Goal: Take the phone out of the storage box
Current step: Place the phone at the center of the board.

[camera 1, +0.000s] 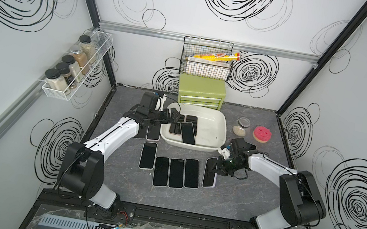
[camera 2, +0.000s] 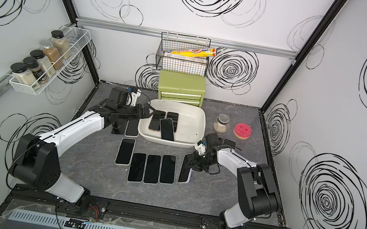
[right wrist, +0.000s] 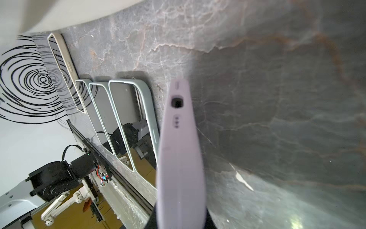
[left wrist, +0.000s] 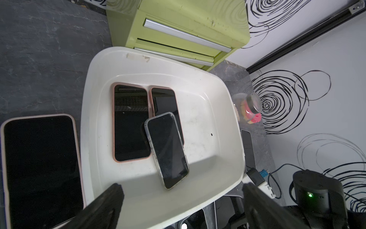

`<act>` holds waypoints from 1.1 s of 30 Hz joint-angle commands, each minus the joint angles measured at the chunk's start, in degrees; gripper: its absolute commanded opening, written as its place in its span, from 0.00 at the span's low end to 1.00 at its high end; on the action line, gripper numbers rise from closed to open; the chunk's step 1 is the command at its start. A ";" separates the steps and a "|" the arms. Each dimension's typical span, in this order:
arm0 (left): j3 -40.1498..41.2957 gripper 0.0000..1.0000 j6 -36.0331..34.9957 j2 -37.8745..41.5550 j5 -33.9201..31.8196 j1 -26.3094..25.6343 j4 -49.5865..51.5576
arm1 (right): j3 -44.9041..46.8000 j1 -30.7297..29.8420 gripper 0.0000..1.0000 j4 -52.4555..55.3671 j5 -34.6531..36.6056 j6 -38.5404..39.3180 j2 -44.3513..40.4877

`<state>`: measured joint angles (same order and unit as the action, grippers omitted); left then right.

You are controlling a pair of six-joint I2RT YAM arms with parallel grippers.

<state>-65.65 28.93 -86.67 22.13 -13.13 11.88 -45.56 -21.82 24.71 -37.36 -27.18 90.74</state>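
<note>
My right gripper is going to set the lilac-cased phone down on the table, snug [camera 1: 206, 175] beside the nearest mint-cased phone.
The storage box [camera 1: 223, 129] [camera 2: 201, 123] [left wrist: 93, 99] is an off-white tub at the table's middle back. Inside lie two pink-cased phones [left wrist: 130, 123] [left wrist: 164, 101], and a clear-cased phone [camera 1: 188, 132] [camera 2: 167, 128] [left wrist: 167, 150] rests slanted across them. My left gripper [camera 1: 173, 116] [camera 2: 146, 111] [left wrist: 182, 190] hangs open over the box's left rim, holding nothing. My right gripper [camera 1: 214, 170] [camera 2: 190, 163] [right wrist: 180, 222] is shut on a lilac-cased phone [camera 1: 208, 175] [camera 2: 184, 171] [right wrist: 179, 158]. That phone is tipped on its long edge, at the right end of the row on the table.
Several phones [camera 1: 177, 173] [right wrist: 130, 123] lie in a row in front of the box, and more lie at its left [camera 1: 153, 132]. Behind stand a green drawer chest [camera 1: 202, 90] and a wire basket [camera 1: 205, 65]. A glass jar [camera 1: 241, 126] and pink sponge [camera 1: 262, 134] sit back right.
</note>
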 commanded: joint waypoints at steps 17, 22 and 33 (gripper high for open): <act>2.62 0.99 -0.35 1.51 0.28 -0.07 -3.28 | 7.56 -2.41 0.00 -12.26 -5.42 -3.34 2.25; 2.67 0.99 -0.39 1.28 0.29 -0.19 -3.46 | 8.23 -3.22 0.00 -12.81 -5.61 -3.29 3.83; 2.98 0.99 -1.62 0.84 0.05 -0.59 -2.92 | 10.39 -3.22 0.40 -8.98 -2.56 -1.15 3.80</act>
<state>-63.35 28.71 -86.67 22.04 -13.39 10.98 -36.86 -24.01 10.87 -43.97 -29.65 92.79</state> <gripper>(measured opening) 0.991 0.384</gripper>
